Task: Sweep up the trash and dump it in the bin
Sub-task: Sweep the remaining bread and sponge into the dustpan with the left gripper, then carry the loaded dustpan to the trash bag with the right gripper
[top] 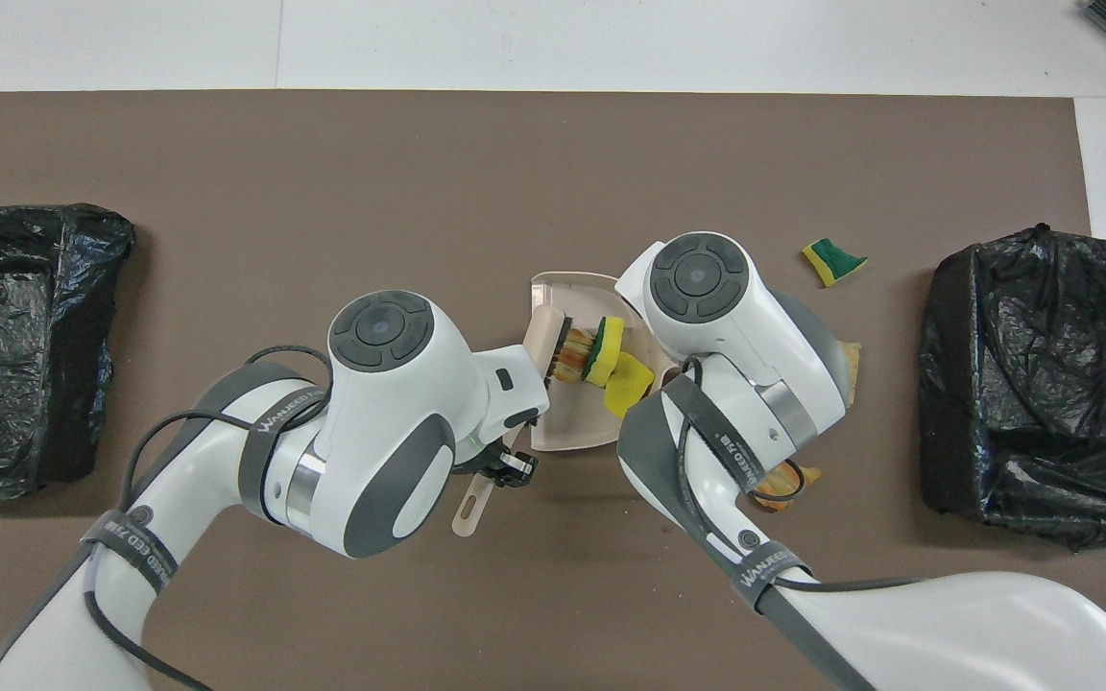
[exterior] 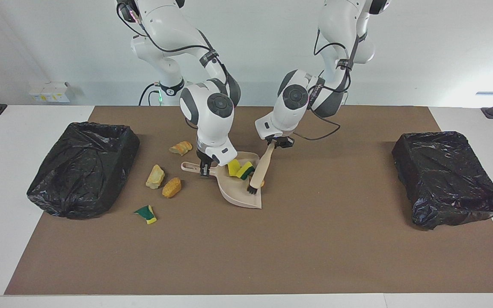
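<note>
Next, I let go of the brush with my left gripper on the brown mat, putting it down a little nearer to me than the beige dustpan (top: 516,530).
My right gripper (exterior: 204,170) is shut on the handle of the beige dustpan (exterior: 240,195), which rests on the brown mat. My left gripper (exterior: 281,143) is shut on the handle of the brush (exterior: 260,167); its bristles stand inside the pan. Two yellow sponge bits (exterior: 234,167) (top: 628,385) and an orange-brown scrap (exterior: 262,183) of the trash lie in the pan against the brush head (top: 549,338). On the mat toward the right arm's end lie a bread chunk (exterior: 181,148), a tan chunk (exterior: 155,176), an orange-brown chunk (exterior: 172,187) and a green-and-yellow sponge piece (exterior: 146,214) (top: 833,261).
A bin lined with a black bag (exterior: 84,167) (top: 1033,384) stands at the right arm's end of the table. A second such bin (exterior: 447,177) (top: 25,336) stands at the left arm's end. The brown mat (exterior: 272,256) covers the middle.
</note>
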You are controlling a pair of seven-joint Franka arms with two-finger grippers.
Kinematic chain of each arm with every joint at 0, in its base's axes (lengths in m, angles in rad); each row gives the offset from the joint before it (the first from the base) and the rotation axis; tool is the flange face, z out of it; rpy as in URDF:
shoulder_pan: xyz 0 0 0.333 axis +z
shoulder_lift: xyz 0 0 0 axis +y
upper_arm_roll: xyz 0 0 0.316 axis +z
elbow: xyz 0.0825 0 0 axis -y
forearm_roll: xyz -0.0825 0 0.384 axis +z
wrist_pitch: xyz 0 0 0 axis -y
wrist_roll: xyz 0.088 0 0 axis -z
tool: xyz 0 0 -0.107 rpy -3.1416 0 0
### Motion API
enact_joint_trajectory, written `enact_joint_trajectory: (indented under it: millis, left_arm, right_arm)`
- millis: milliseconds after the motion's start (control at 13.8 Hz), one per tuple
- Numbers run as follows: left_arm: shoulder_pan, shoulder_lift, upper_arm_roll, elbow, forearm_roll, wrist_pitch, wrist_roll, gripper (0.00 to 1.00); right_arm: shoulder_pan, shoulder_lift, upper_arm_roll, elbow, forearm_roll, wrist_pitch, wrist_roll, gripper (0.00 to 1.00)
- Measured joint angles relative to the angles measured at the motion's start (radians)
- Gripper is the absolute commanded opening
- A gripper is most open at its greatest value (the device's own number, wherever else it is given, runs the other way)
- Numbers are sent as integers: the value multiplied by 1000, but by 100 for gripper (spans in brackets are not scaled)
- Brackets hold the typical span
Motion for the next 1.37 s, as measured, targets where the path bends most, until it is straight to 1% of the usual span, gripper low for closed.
enact_joint_trajectory:
  millis: [217, 361, 506, 578, 723, 867, 1012, 1156, 1229, 1373]
  left_arm:
    - [43, -55, 8, 2, -30, -54, 0, 0]
    - [59, -125, 13, 2, -34, -119, -27, 0]
    - [75, -208, 16, -1, -29, -226, -128, 0]
    - [79, -237, 16, -5, -17, -262, -212, 0]
    - [79, -270, 11, -34, 9, -276, -374, 0]
    - [64, -294, 1, -95, 12, -231, -445, 0]
    - [-7, -307, -6, -183, 14, -95, -525, 0]
    - [-113, -283, -12, -254, 28, 35, -624, 0]
    - [-163, -261, -15, -269, 33, 76, -665, 0]
    - [-224, -215, -17, -275, 37, 129, -705, 0]
  right_arm:
    - [-2, -1, 0, 0, 0, 0, 0, 0]
    - [-13, -9, 0, 2, 1, -1, -32, 0]
    - [-63, -35, -4, 3, 60, -2, -113, 0]
    - [-105, -54, -6, 6, 106, -2, -191, 0]
    - [-193, -87, -9, 24, 142, -21, -326, 0]
    - [-276, -102, -11, 58, 149, -53, -433, 0]
    - [-345, -102, -12, 88, 150, -65, -510, 0]
    - [-409, -102, -12, 101, 150, -66, -573, 0]
    - [-440, -102, -13, 117, 150, -66, -609, 0]
    - [-488, -102, -15, 145, 149, -68, -661, 0]
